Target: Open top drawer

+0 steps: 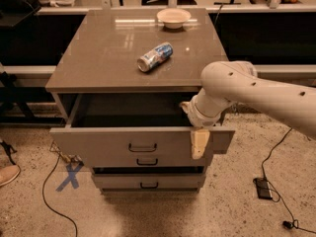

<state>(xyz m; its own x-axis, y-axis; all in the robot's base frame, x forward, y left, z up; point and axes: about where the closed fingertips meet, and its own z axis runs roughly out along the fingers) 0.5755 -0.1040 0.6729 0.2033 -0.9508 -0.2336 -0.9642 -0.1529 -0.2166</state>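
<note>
The top drawer is only partly out with my gripper's spread fingers on either side of its front, so next I pinch the front's top edge [183, 129] and pull it further.
The top drawer [98, 143] is pulled out from the grey-taupe cabinet, and its deep, dark box shows behind the wide front. Its small black bar handle [142, 147] sits at the centre of the front. My gripper [197, 133] is at the right part of the drawer front's top edge, with a cream part hanging down over the front face, well right of the handle. My white arm [256, 90] comes in from the right. Two narrower drawer fronts with black handles [147, 161] [148, 185] sit below, the bottom one slightly open.
On the cabinet top [98, 58] lie a blue and white can [155, 56] on its side and a pale bowl [173, 18] at the back. Cables and a black power brick [262, 187] lie on the floor at right. A blue tape cross [69, 176] is at left.
</note>
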